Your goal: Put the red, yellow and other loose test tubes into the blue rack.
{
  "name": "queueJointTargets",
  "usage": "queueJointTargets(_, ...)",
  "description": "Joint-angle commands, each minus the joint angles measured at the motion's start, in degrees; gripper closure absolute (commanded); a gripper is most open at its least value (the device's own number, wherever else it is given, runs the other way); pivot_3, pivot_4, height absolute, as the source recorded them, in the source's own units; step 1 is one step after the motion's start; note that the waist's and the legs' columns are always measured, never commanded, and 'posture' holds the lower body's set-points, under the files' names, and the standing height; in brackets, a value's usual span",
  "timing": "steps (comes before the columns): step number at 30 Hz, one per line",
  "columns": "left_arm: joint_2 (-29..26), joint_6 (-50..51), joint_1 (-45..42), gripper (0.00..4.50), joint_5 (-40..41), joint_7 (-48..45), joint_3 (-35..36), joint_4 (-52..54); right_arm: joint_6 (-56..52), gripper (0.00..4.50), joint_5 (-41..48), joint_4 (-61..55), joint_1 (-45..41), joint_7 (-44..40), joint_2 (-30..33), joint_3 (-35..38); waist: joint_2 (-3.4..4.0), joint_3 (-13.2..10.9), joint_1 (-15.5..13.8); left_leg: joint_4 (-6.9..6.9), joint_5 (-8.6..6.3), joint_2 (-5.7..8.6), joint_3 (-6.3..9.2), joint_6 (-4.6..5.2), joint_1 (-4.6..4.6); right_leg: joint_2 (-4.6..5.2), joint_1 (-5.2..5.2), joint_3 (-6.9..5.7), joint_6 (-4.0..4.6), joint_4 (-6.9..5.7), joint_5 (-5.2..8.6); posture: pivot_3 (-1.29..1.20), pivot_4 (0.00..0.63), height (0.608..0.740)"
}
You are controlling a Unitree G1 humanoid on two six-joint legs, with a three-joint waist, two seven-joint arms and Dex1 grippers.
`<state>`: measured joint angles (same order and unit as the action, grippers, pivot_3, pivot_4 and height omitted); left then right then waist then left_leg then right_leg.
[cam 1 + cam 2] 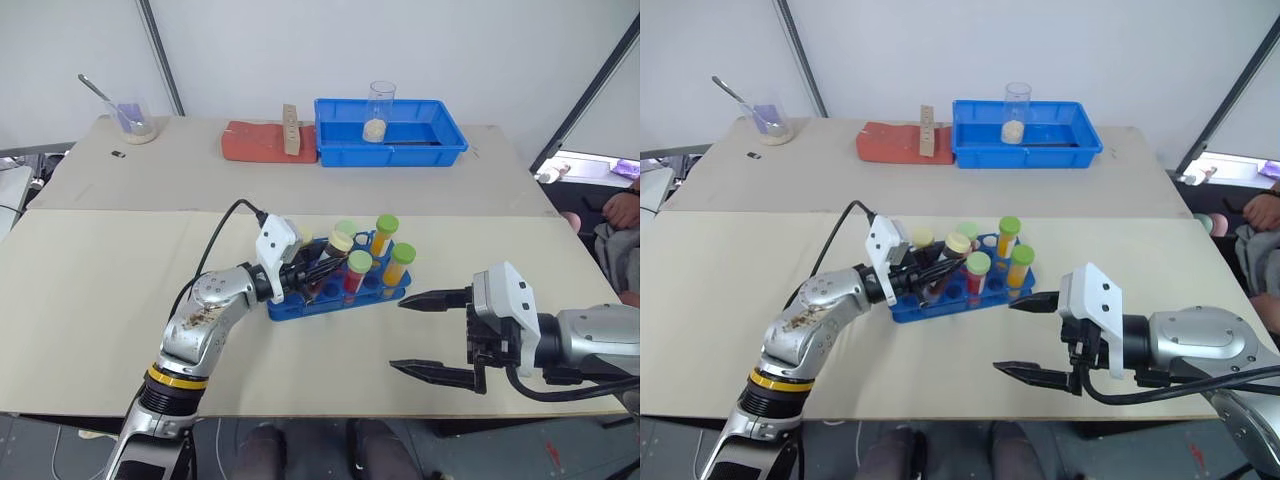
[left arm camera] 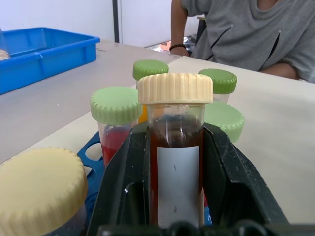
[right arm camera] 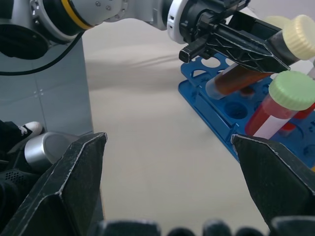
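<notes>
Next, my left gripper opens and grips lower on the tube's body (image 3: 237, 80), because the brown tube's lower end slants at the blue rack while I hold it near its cap.
The blue rack (image 1: 372, 296) stands mid-table and holds several capped tubes: two orange-yellow ones with green caps (image 1: 386, 233), two red ones with green caps (image 1: 358, 272) and a cream-capped one (image 1: 923, 237). My left gripper (image 1: 318, 268) is shut on a test tube of brown liquid with a cream cap (image 1: 340, 241). It holds the tube tilted, its lower end at the rack's holes (image 3: 222, 87). In the left wrist view the black fingers (image 2: 123, 182) clamp the tube (image 2: 174, 142) from both sides. My right gripper (image 1: 397, 335) hangs open and empty, right of the rack.
At the table's far side stand a blue bin (image 1: 445, 140) with a glass beaker (image 1: 379, 108) in it, a red pad (image 1: 255, 142) with a wooden block (image 1: 290, 130), and a beaker with a spoon (image 1: 135, 120). A person (image 2: 256, 29) sits beyond the table's right edge.
</notes>
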<state>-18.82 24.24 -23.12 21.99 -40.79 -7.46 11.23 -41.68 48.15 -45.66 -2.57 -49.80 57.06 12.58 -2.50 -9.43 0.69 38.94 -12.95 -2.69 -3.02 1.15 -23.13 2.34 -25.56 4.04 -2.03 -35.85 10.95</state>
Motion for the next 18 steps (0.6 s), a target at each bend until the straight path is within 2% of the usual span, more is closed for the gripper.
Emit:
queueJointTargets(1, 1.2, -2.6, 1.3, 3.58, -0.7, 0.9, 0.1, 0.7, 0.3, 0.0, 0.4, -1.5, -0.1, 0.7, 0.5, 1.8, 0.0, 0.0, 0.0, 0.0, 0.0, 0.0, 0.01, 0.0, 0.01, 0.0, 0.03, 0.0, 0.01, 0.02, 0.01, 0.0, 0.15, 0.74)
queueJointTargets(10, 3.6, -10.7, 4.9, 3.58, -3.7, 4.0, 1.1, 0.1, 0.4, 0.0, 0.6, -1.9, -0.1, 3.3, -0.4, 1.6, 0.0, 0.0, 0.0, 0.0, 0.0, 0.0, 0.02, 0.0, 0.1, 0.01, 0.19, -0.01, 0.08, 0.09, 0.05, 0.0, 0.15, 0.74)
queueJointTargets(18, 3.6, -17.1, 7.5, 3.58, -5.8, 5.1, 2.0, -1.7, 1.3, 0.0, -1.4, -1.4, -0.8, 6.4, -2.0, 0.9, 0.0, 0.0, 0.2, -0.04, -0.01, -0.02, 0.0, -0.01, 0.25, 0.01, 0.29, 0.0, 0.12, 0.09, 0.08, 0.0, 0.15, 0.74)
